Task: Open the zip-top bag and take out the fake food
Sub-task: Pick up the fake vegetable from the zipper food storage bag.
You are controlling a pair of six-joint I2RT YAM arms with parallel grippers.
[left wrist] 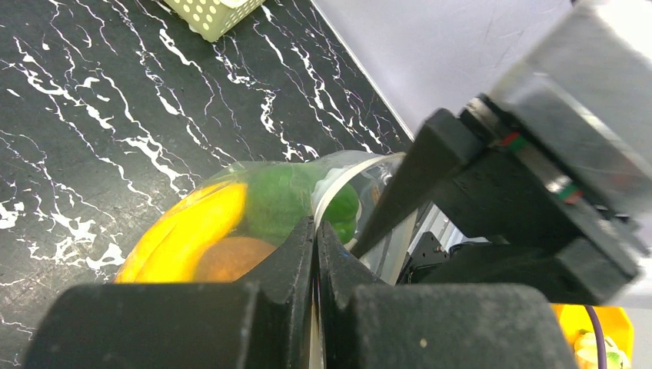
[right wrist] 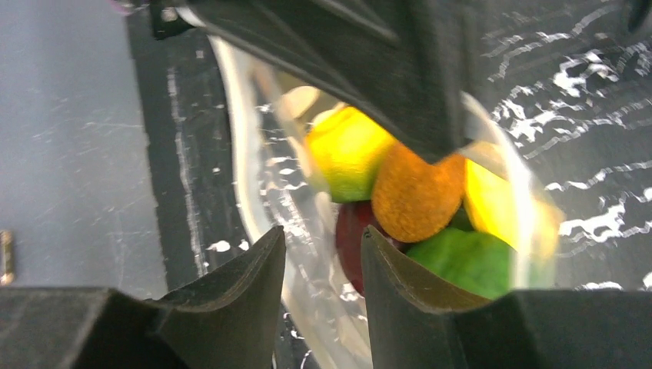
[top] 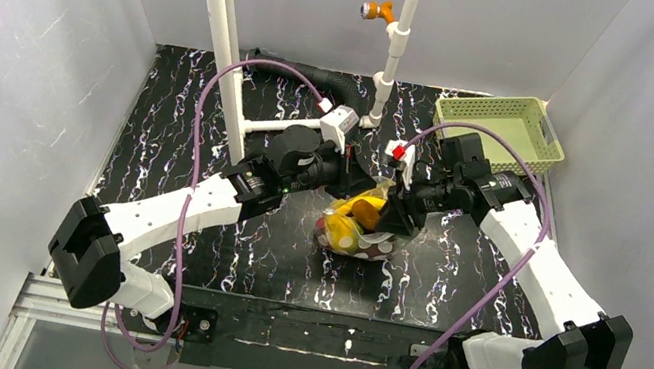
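The end of the orange-brown piece (top: 371, 217) (right wrist: 397, 217) beside the dark red apple is next for my right gripper, which should reach into the zip-top bag and close on it.
The zip-top bag (top: 364, 242) lies at the table's middle, its mouth raised between both grippers. The fake food is inside it: a yellow banana (left wrist: 184, 231), a green pepper (left wrist: 281, 196) and an orange-brown piece (left wrist: 231, 257). The right wrist view adds a lemon (right wrist: 350, 150) and a dark red apple (right wrist: 354, 238). My left gripper (left wrist: 316, 225) is shut on the bag's white zip rim (left wrist: 330, 188). My right gripper (right wrist: 323, 242) is open, its fingers standing on either side of the bag's clear wall (right wrist: 307, 254) at the opposite side of the mouth.
A green basket (top: 495, 101) stands at the back right and shows in the left wrist view (left wrist: 211, 11). Two white pipes (top: 224, 24) (top: 396, 44) rise at the back. White walls close in the black marbled table (top: 189, 252).
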